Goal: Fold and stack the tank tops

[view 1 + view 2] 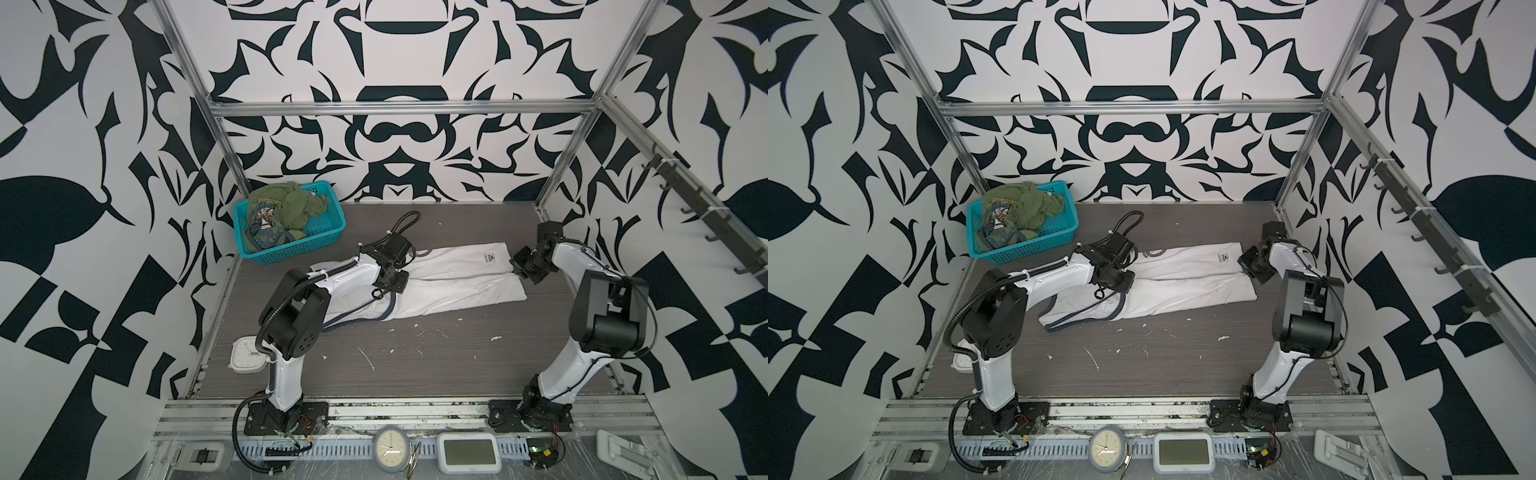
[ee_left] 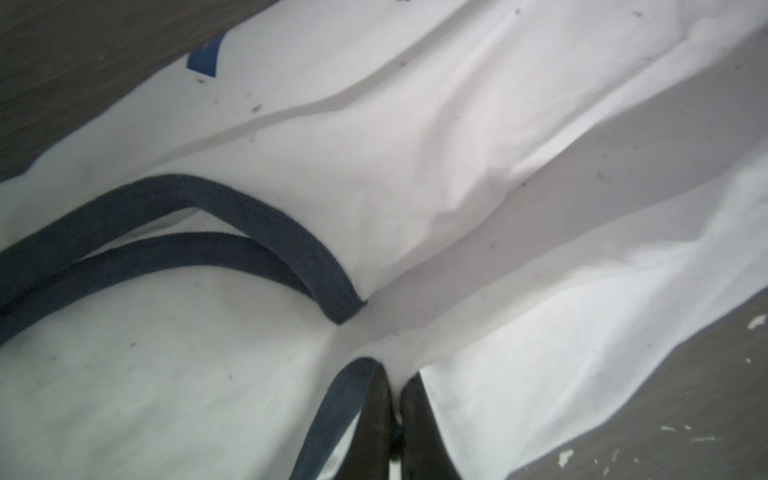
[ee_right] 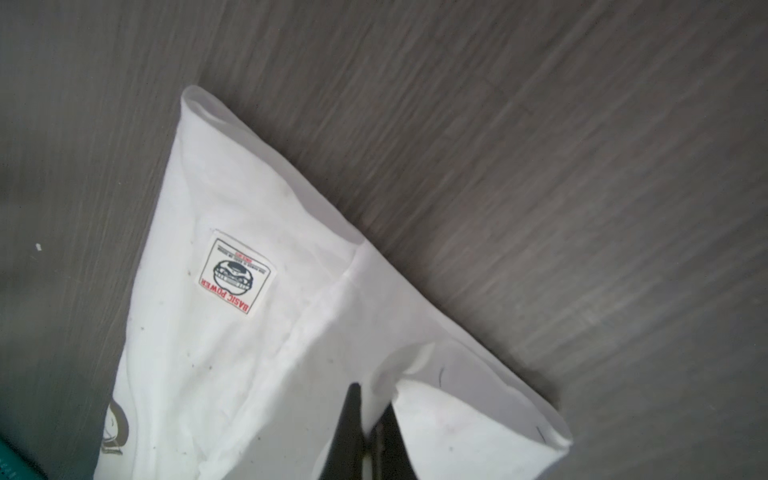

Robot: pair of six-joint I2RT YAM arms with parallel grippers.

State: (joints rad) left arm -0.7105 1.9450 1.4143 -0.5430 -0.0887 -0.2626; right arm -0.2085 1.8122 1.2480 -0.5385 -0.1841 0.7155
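The tank top's strap slants left and back toward my base from my left gripper's armhole pinch; next I open and take the strap end point(image 1: 1048, 321).
The white tank top point(image 1: 457, 278) lies stretched across the middle of the table, folded lengthwise, with its dark trim toward the left arm. My left gripper point(image 1: 388, 286) is shut on the cloth beside a trim strap; in the left wrist view the gripper point(image 2: 397, 370) pinches white fabric next to the navy trim point(image 2: 291, 232). My right gripper point(image 1: 517, 272) is shut on the hem end; in the right wrist view the gripper point(image 3: 370, 394) pinches a raised fold near the label point(image 3: 235, 274). The olive green tank top point(image 1: 291, 203) sits crumpled in the basket.
The teal mesh basket point(image 1: 299, 249) stands at the back left corner. A white lidded box point(image 1: 247, 359) lies front left beside the left arm's base. A clock point(image 1: 390, 449) and a small screen point(image 1: 469, 453) sit on the front rail. White flecks dot the grey table point(image 1: 415, 365).
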